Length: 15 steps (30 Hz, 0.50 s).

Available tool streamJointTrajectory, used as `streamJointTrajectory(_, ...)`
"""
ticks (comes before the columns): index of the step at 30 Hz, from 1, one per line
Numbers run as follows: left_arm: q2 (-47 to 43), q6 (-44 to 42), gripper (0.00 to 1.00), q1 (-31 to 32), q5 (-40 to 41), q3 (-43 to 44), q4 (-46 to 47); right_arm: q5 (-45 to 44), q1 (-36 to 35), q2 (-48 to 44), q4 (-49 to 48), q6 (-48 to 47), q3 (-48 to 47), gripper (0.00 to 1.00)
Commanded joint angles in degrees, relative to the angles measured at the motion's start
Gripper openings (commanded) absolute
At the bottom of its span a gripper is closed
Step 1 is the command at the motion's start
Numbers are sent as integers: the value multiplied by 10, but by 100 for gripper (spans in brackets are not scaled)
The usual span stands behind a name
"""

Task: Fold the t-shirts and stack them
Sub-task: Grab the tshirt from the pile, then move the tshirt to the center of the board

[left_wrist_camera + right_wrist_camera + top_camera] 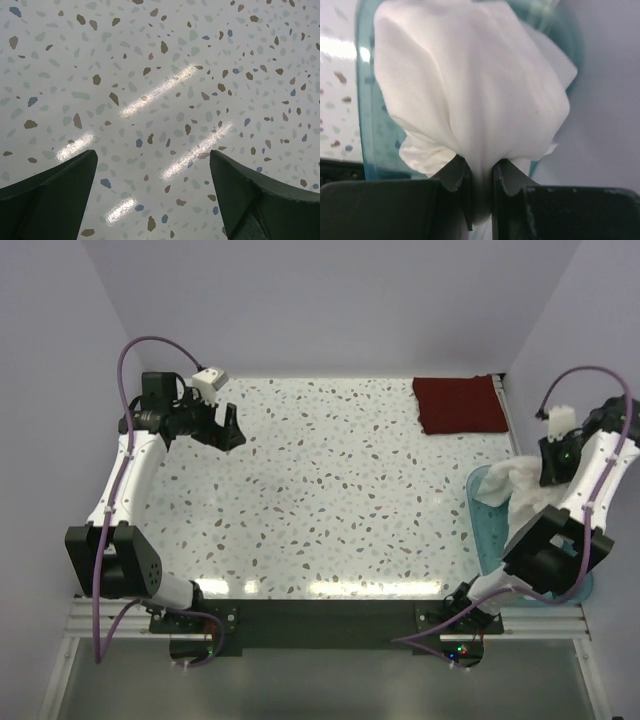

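The next thing for my left gripper to grab is the white t-shirt's loose end [490,488], across from the part that my right gripper holds.
A bunched white t-shirt [520,486] hangs over the teal bin at the table's right edge. My right gripper [553,472] is shut on it; in the right wrist view the cloth [470,85] is pinched between the jaws at my right gripper [481,172] and balloons out above them. No print shows. A dark red folded t-shirt [461,403] lies flat at the far right corner of the table. My left gripper [232,428] is open and empty over the far left of the table; in its wrist view my left gripper [152,177] shows only bare speckled tabletop between the fingers.
The translucent teal plastic bin [484,508] stands at the table's right edge, under the white shirt; it also shows in the right wrist view [370,125]. The speckled table [330,500] is walled at the back and both sides. The arm bases sit on a dark rail at the near edge.
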State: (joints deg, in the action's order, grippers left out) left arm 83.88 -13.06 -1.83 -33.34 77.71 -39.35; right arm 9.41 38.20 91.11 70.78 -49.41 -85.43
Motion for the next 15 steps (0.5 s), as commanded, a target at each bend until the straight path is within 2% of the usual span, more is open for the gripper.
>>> streamJointTrajectory(1, -21, 8, 100, 1, -27, 17, 10, 149, -8, -72, 139, 0, -180, 0)
streamJointTrajectory(2, -22, 14, 100, 1, -32, 20, 12, 208, -17, -64, 182, -2, -253, 0)
streamJointTrajectory(3, -22, 14, 100, 0, -32, 20, 12, 234, -22, -63, 195, 8, -287, 0)
streamJointTrajectory(5, -24, 27, 100, 0, -34, 24, 16, 286, -38, -63, 193, 36, -338, 0)
streamJointTrajectory(6, -25, 29, 100, 0, -35, 25, 17, 308, -79, -68, 183, 69, -372, 0)
streamJointTrajectory(11, -30, 50, 100, -5, -38, 52, 16, 287, -277, -105, 19, 212, -359, 0)
streamJointTrajectory(14, -30, 58, 100, -13, -49, 69, 9, 230, -442, -94, -20, 259, -314, 0)
streamJointTrajectory(15, -30, 59, 100, -16, -52, 72, 6, 216, -476, -90, -28, 266, -274, 25)
